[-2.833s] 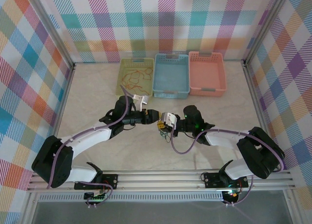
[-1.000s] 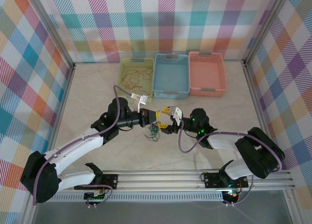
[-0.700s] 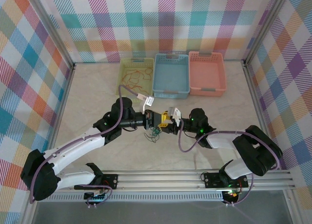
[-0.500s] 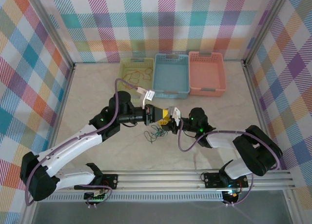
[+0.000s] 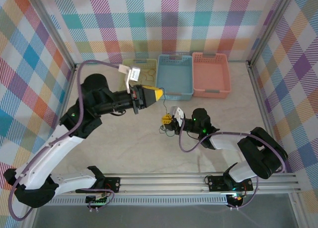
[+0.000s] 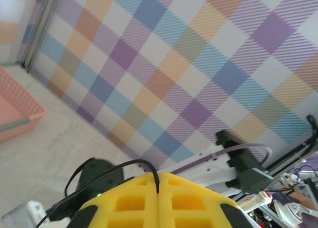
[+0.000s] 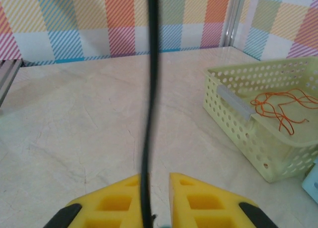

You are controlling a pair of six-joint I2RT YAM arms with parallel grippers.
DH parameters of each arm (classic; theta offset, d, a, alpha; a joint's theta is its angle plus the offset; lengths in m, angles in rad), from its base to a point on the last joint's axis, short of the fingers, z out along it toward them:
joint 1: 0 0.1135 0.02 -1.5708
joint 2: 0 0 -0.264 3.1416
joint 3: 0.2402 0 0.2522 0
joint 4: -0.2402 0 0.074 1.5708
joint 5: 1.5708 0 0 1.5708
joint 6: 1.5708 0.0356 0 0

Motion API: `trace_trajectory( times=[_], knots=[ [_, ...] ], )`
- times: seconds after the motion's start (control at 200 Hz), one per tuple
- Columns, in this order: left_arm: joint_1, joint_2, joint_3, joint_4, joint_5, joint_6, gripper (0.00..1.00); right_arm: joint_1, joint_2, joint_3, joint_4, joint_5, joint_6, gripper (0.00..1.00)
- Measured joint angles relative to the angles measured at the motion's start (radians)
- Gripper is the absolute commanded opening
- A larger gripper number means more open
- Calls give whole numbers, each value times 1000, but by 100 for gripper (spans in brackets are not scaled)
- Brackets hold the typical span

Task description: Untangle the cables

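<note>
My left gripper will lower, open and take the black cable at my right gripper's fingertips (image 5: 167, 113), because the cable stretches high above the bundle at my right gripper.
My left gripper (image 5: 158, 93) is raised high above the table, in front of the yellow-green basket. In its wrist view the yellow fingers (image 6: 129, 203) of the left gripper (image 6: 158, 184) are pressed together on a thin black cable (image 6: 107, 169). That black cable (image 7: 149, 114) runs straight up out of my right gripper (image 7: 154, 181), along its left finger. My right gripper (image 5: 165, 120) sits low at the table's middle, with a small dark-green and black bundle (image 5: 165, 130) at its tips. Its jaws stand a narrow gap apart, closed on the bundle deeper in.
Three baskets stand in a row at the back: yellow-green (image 5: 149, 69) with loose red-orange cables (image 7: 283, 106) inside, blue (image 5: 175, 77), and pink (image 5: 211, 75). The yellow-green basket (image 7: 248, 123) lies to the left of my right wrist. Plaid walls enclose the marble table (image 5: 95, 69).
My left arm has lifted up and back to the left, drawing the black cable out of the bundle. My right gripper has stayed low at the bundle.
</note>
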Motion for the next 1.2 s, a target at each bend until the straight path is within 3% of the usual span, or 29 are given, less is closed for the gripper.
trace_trajectory(
  times=[0.66,0.985,1.205],
  knots=[
    [0,73,621,-284,-120,158,0,0,83,122,-253,63,-5,19],
    [0,14,468,-282,-159,170,0,0,90,132,-293,79,-9,14],
    [0,-108,113,-277,-314,176,0,-1,80,108,-264,105,-23,5]
  ],
)
